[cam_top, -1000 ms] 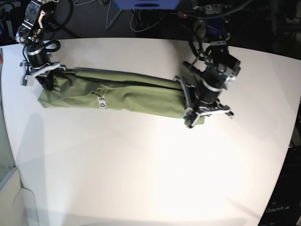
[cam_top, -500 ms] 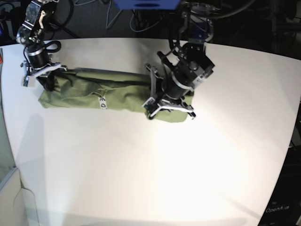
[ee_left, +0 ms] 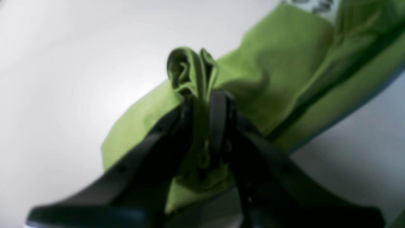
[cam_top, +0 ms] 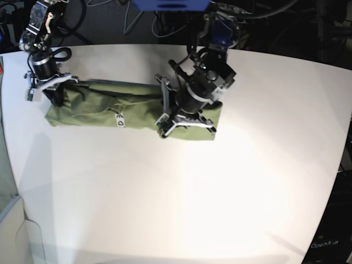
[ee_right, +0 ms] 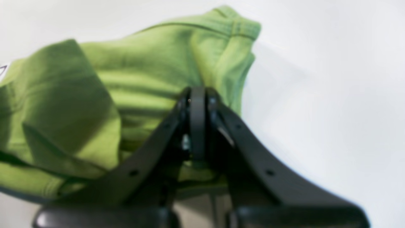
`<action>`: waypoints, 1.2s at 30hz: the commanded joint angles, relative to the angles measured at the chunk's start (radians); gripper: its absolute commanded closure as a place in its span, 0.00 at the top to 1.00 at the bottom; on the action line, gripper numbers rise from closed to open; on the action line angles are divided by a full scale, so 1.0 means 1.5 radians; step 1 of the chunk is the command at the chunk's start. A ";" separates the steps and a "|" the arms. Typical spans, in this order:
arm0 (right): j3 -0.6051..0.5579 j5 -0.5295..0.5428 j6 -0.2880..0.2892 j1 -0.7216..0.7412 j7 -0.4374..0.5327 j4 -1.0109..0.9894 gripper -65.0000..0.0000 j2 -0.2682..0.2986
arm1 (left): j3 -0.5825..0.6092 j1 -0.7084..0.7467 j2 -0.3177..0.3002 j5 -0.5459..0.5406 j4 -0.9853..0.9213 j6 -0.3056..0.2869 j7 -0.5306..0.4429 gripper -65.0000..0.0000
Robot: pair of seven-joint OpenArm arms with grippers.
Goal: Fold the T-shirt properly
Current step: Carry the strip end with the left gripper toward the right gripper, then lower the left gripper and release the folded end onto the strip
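My left gripper has the T-shirt's doubled-back end. I need to release it with that gripper on the olive-green band (cam_top: 140, 113) (ee_left: 273, 60) next to the small white tag.
The olive-green T-shirt (cam_top: 99, 105) lies folded into a long narrow band on the white table (cam_top: 192, 192). Its right end is doubled back over itself. My left gripper (cam_top: 164, 131) is shut on that end and holds it above the band's middle. In the left wrist view the left gripper (ee_left: 202, 95) pinches a bunched fold of the T-shirt (ee_left: 284, 63). My right gripper (cam_top: 56, 98) is shut on the band's far left end. In the right wrist view the right gripper (ee_right: 197, 91) is closed on the edge of the T-shirt (ee_right: 142, 72). A small white tag (cam_top: 119, 120) shows on the band.
Dark cables and equipment (cam_top: 165, 16) crowd the space behind the table's far edge. The table's curved right edge (cam_top: 338, 165) borders a dark rack. Bare white tabletop fills the foreground.
My left gripper has carried the T-shirt's right end leftwards over the band, from the far right to about the middle. The band is shorter. The right gripper has stayed put.
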 commanded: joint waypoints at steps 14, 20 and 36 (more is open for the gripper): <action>-0.012 -0.014 -0.006 -0.006 -0.031 0.002 0.01 0.004 | 0.007 -0.031 0.007 -0.106 0.012 0.246 0.076 0.02; -0.019 -0.014 -0.006 -0.006 -0.028 0.002 0.01 0.004 | 0.054 -0.051 0.007 -0.120 0.019 0.250 0.146 0.02; -0.019 -0.014 -0.006 -0.006 -0.028 0.002 0.01 0.004 | 0.211 -0.091 0.007 -0.126 0.001 0.452 0.269 0.02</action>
